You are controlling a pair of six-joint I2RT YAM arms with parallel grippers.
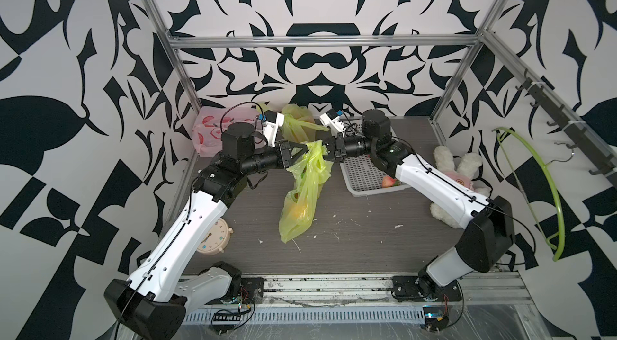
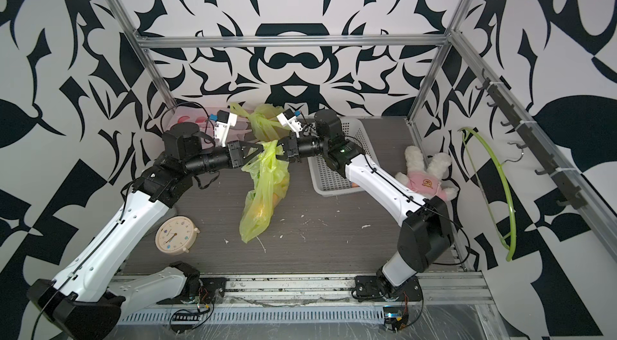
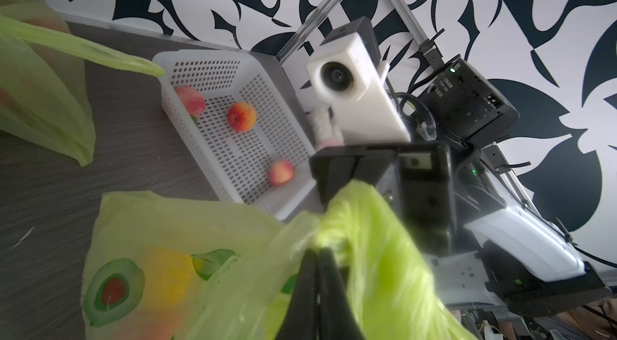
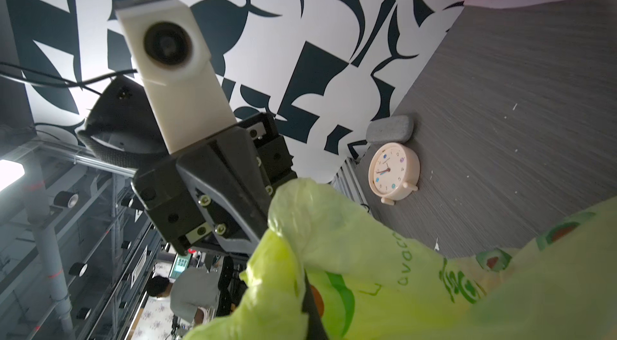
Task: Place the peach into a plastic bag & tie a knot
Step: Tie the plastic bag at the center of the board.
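Note:
I will open my right gripper and take the film [image 1: 310, 176] just below while my left gripper keeps the top, as my grippers nearly touch on the bag's bunched top.
A yellow-green plastic bag [image 1: 302, 201] [image 2: 263, 194] with avocado prints hangs over the middle of the table, its bottom clear of the surface. An orange-yellow peach [image 1: 297, 211] [image 2: 260, 213] shows through the film low in the bag, and also in the left wrist view [image 3: 167, 271]. My left gripper [image 1: 305, 149] [image 2: 263, 148] [image 3: 317, 250] is shut on the bag's bunched top from the left. Facing it, my right gripper [image 1: 325, 151] [image 2: 280, 149] [image 4: 305, 283] is shut on the same top from the right. The two grippers nearly touch.
A white perforated basket [image 1: 374, 192] [image 3: 200, 54] behind the right arm holds three loose peaches [image 3: 242, 117]. Another green bag [image 1: 297, 121] and a pink bag [image 1: 208, 128] lie at the back. A clock [image 1: 213, 238] sits front left, a plush rabbit [image 1: 460, 174] right.

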